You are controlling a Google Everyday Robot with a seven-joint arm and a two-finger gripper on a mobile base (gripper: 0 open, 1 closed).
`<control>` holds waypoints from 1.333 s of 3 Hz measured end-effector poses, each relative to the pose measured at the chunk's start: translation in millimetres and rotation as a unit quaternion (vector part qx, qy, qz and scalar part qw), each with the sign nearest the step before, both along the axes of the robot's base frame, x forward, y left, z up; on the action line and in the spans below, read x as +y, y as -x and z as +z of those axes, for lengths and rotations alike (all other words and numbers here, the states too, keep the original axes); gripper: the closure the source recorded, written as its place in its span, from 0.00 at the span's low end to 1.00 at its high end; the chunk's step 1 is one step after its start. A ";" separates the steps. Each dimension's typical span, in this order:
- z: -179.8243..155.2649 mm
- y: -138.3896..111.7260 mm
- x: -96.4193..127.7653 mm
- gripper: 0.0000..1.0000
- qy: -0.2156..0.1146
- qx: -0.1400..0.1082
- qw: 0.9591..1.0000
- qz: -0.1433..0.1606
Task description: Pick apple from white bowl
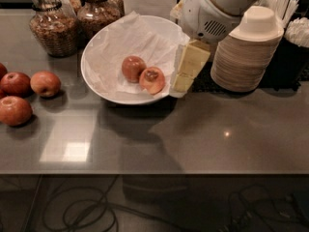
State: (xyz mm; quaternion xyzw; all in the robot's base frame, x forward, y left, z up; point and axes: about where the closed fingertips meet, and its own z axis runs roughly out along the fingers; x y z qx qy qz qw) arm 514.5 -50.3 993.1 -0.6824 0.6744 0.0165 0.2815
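My gripper is going to close on the side of the small orange-red apple (159, 80) that faces away from the darker apple in the white bowl.
The white bowl (99, 76), wide and lined with crumpled white paper, sits on the counter at upper centre. Two apples lie in it. The small orange-red apple (152, 80) with a dark blotch at its stem hollow is on the right. A darker, evenly red-brown apple (133, 68) touches it on the left. My gripper (185, 74), with pale yellow fingers pointing down, hangs at the bowl's right rim, just right of the blotched apple. It holds nothing.
Several bigger red apples (45, 83) sit grouped at the counter's left edge. Glass jars (53, 28) stand behind the bowl. Stacked beige disposable bowls (248, 57) stand at the right, with a dark holder of utensils (294, 35) behind them.
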 end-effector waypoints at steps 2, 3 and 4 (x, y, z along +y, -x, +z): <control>-13.1 -21.6 25.5 0.18 -0.030 -0.009 0.999 0.019; -20.6 -30.6 31.7 0.19 -0.031 -0.009 0.999 0.022; -33.5 -44.2 39.1 0.13 -0.032 -0.003 0.999 0.024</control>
